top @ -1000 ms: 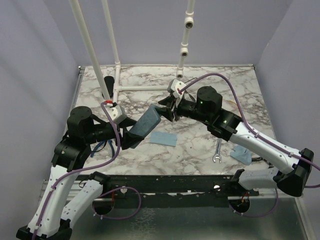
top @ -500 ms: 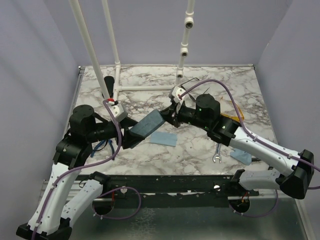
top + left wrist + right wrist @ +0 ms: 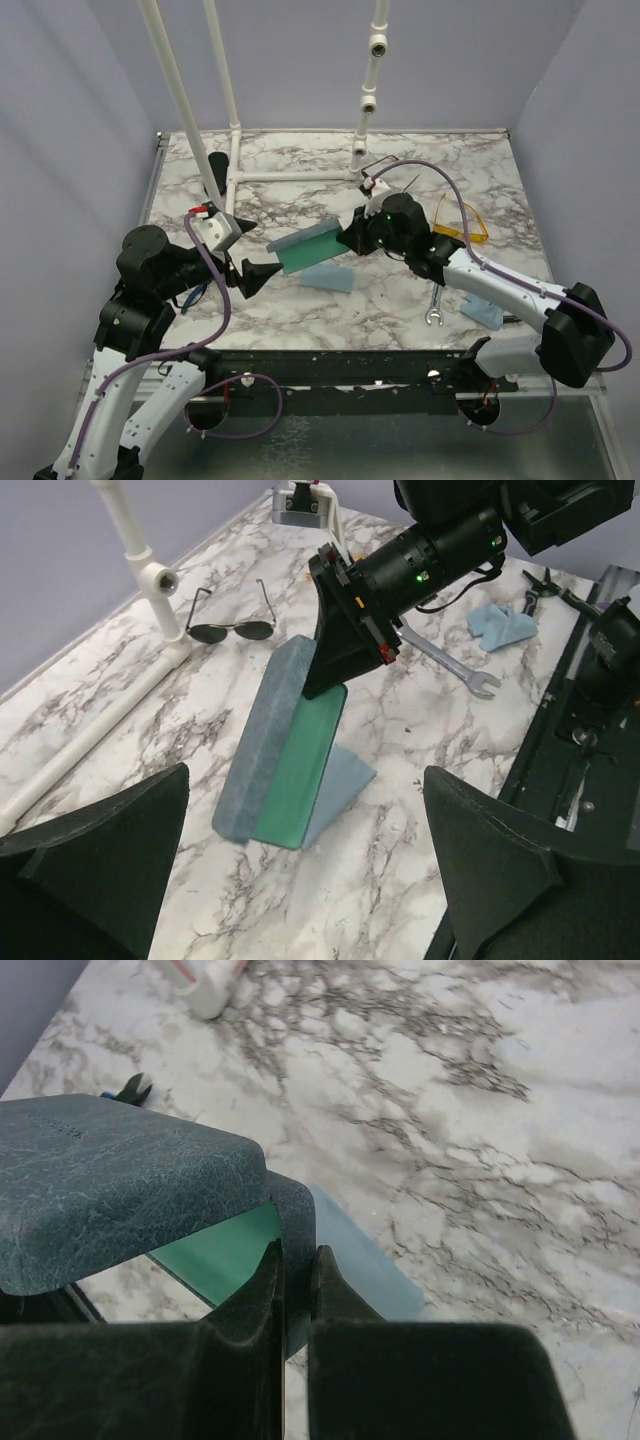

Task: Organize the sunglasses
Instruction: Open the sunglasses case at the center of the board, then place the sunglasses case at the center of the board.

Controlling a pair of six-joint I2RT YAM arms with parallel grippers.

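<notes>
The robot's right gripper will release the blue-grey case on the marble (image 3: 327, 224) (image 3: 450, 1142) between the light blue cloth and the white pipe.
The wire-frame sunglasses (image 3: 230, 630) lie folded open by the white pipe, and show at the back behind the right arm in the top view (image 3: 380, 166). The yellow-orange glasses (image 3: 460, 226) lie on the marble behind the right arm. My right gripper (image 3: 345, 237) is shut on one end wall of the blue-grey case (image 3: 305, 248), which is open with its green lining showing (image 3: 120, 1190); the case's far end is clear of the table. My left gripper (image 3: 247, 268) is open and empty, a little left of the case.
A light blue cloth (image 3: 328, 277) lies under the case. A wrench (image 3: 437, 305) and a second blue cloth (image 3: 482, 312) lie at the front right. Blue-handled pliers (image 3: 200, 292) lie under the left arm. A black oblong thing (image 3: 217, 168) stands by the white pipe frame (image 3: 290, 176).
My left gripper has let go of the case and drawn back to the left, open. My right gripper has closed on the case's end, and the case now shows its green lining.
</notes>
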